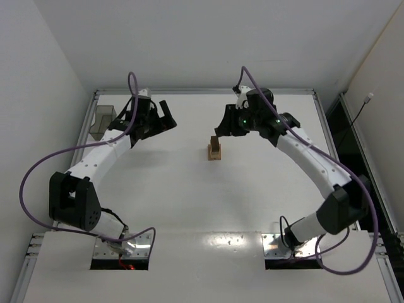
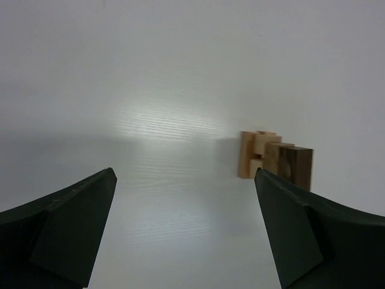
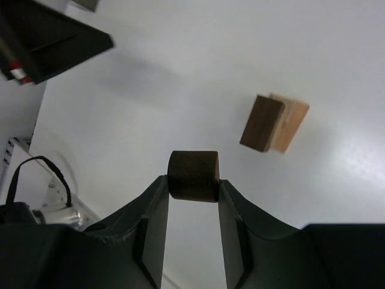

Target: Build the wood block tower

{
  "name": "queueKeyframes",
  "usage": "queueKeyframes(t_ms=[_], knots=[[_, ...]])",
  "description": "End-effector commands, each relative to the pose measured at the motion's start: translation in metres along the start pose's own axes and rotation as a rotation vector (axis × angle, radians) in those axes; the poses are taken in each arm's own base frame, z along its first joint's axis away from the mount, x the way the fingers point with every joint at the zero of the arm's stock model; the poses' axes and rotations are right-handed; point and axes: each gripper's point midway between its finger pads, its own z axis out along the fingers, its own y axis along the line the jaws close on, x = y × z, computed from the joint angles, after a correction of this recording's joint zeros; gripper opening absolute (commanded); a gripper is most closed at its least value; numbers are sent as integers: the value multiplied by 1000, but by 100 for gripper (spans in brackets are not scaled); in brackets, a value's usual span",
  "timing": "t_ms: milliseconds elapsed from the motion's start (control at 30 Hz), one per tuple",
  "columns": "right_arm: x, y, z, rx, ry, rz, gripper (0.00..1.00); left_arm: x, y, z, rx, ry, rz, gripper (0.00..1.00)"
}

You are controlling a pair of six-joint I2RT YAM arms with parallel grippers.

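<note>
The robot's right gripper needs to release the rounded dark brown block on the dark top block of the wood block tower (image 1: 214, 140) (image 3: 261, 123).
The wood block tower (image 1: 215, 150) is a short stack of tan and dark brown blocks in the middle of the white table. The left wrist view shows the tower (image 2: 274, 159) ahead and to the right. My left gripper (image 2: 184, 174) is open with only bare table between its fingers; it hovers left of the tower (image 1: 165, 117). My right gripper (image 3: 192, 180) is shut on a dark brown block (image 3: 192, 174) with a rounded edge. It hangs just above and right of the tower (image 1: 218, 132). From the right wrist, the tower (image 3: 274, 123) shows its dark top block.
A translucent grey bin (image 1: 101, 121) stands at the table's far left edge. Metal rails (image 1: 322, 120) frame the table. The left arm's gripper (image 3: 54, 36) shows in the upper left of the right wrist view.
</note>
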Motion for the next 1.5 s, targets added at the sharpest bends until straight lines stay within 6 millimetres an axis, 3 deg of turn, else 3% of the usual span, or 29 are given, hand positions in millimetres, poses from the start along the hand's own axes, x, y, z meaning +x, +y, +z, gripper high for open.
queueKeyframes(t_ms=[0, 33, 100, 267, 367, 767, 1467], knots=[[1, -2, 2, 51, 90, 224, 0, -22, 22, -17, -132, -103, 101, 100], [5, -7, 13, 65, 120, 234, 0, -21, 21, -17, -124, -98, 111, 100], [-6, -13, 20, 102, 102, 231, 0, -18, 23, -16, -130, -89, 122, 100], [0, -29, 51, 164, 143, 237, 0, -5, 33, -9, -148, -59, 124, 100], [-6, -32, 60, 183, 124, 214, 0, -1, 31, -7, -132, -50, 124, 100], [20, -46, 94, 211, 196, 175, 0, 1, 29, -4, -116, -41, 124, 100], [36, -53, 100, 214, 241, 149, 0, 7, 29, 2, -110, -17, 115, 100]])
